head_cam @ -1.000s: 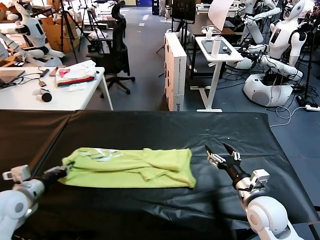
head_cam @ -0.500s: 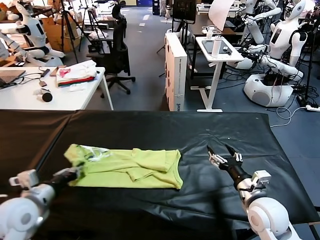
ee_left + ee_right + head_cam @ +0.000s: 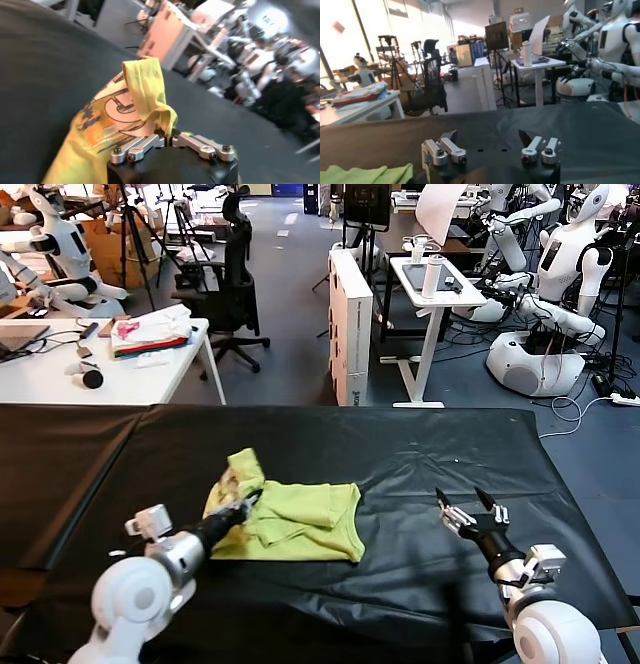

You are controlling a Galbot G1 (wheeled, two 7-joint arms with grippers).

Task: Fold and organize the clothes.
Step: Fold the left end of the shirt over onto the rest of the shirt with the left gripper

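I need to release the raised fold with my left gripper on the flat part of the lime-yellow T-shirt (image 3: 330, 514), just short of its hem.
The lime-yellow T-shirt (image 3: 300, 519) lies bunched on the black table, its left part lifted and folded over toward the right. My left gripper (image 3: 248, 502) is shut on that raised fold of the shirt. In the left wrist view the pinched cloth (image 3: 145, 95) stands up from the gripper (image 3: 167, 136), with a printed graphic showing on the fabric below. My right gripper (image 3: 472, 509) hovers open over the black cloth to the right of the shirt, with nothing between its fingers (image 3: 449, 138). A corner of the shirt (image 3: 365, 175) shows in the right wrist view.
The black-covered table (image 3: 420, 454) stretches wide around the shirt. Behind it stand a white desk (image 3: 60, 379) with a white, pink and red fabric pile (image 3: 150, 332), an office chair (image 3: 232, 284), a white box (image 3: 350, 324) and other robots (image 3: 560, 284).
My left gripper has carried the shirt's left edge up and to the right, folding it over the body. The right gripper has drifted slightly right and toward the table's front, still open.
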